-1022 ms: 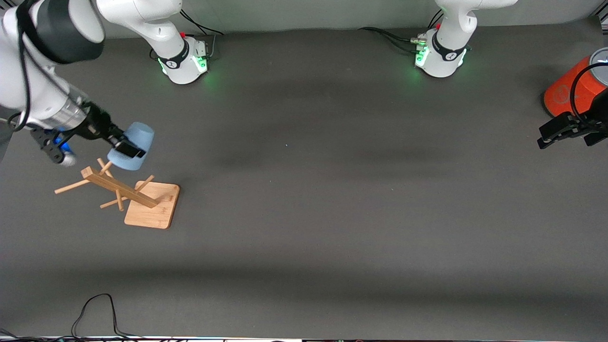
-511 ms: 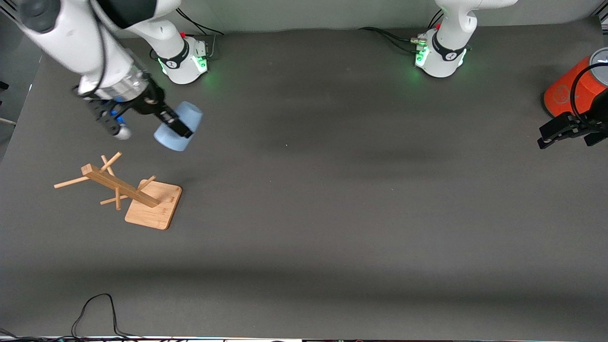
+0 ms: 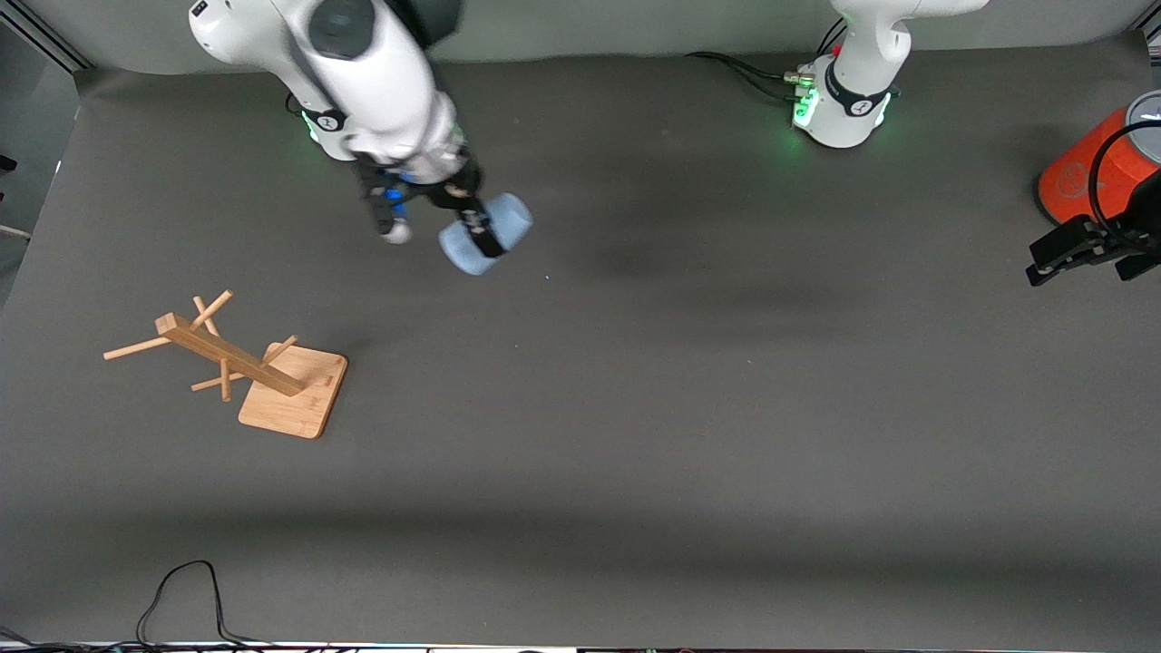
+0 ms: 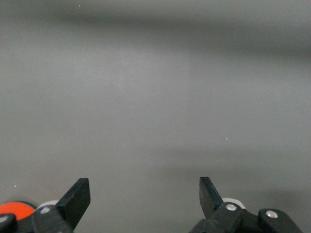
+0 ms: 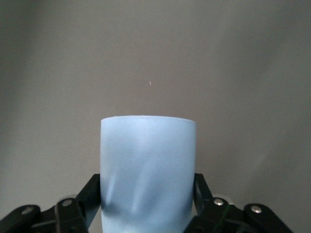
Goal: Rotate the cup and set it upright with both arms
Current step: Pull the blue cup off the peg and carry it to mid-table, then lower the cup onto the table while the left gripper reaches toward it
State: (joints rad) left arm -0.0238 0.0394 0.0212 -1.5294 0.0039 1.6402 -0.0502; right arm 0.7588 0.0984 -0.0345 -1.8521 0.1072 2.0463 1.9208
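Observation:
I will release the pale-blue cup with my right gripper on the bare table (image 3: 620, 305) between the wooden cup rack and orange cylinder.
My right gripper (image 3: 485, 238) is shut on the pale-blue cup (image 3: 494, 229) and holds it on its side in the air over the table near the right arm's base. In the right wrist view the cup (image 5: 148, 170) sits clamped between the two black fingers (image 5: 200, 187). My left gripper (image 3: 1070, 249) is open and empty, in the air at the left arm's end of the table, next to the orange cylinder; the left arm waits. In the left wrist view the fingers (image 4: 77, 196) stand wide apart over bare table, gripper (image 4: 143, 191).
A wooden cup rack (image 3: 231, 358) stands upright on its square base toward the right arm's end. An orange cylinder with a grey lid (image 3: 1093, 168) stands at the left arm's end. A black cable (image 3: 181, 589) lies at the table's near edge.
My right arm has carried the cup away from the wooden rack toward the middle of the table. The left arm has not moved.

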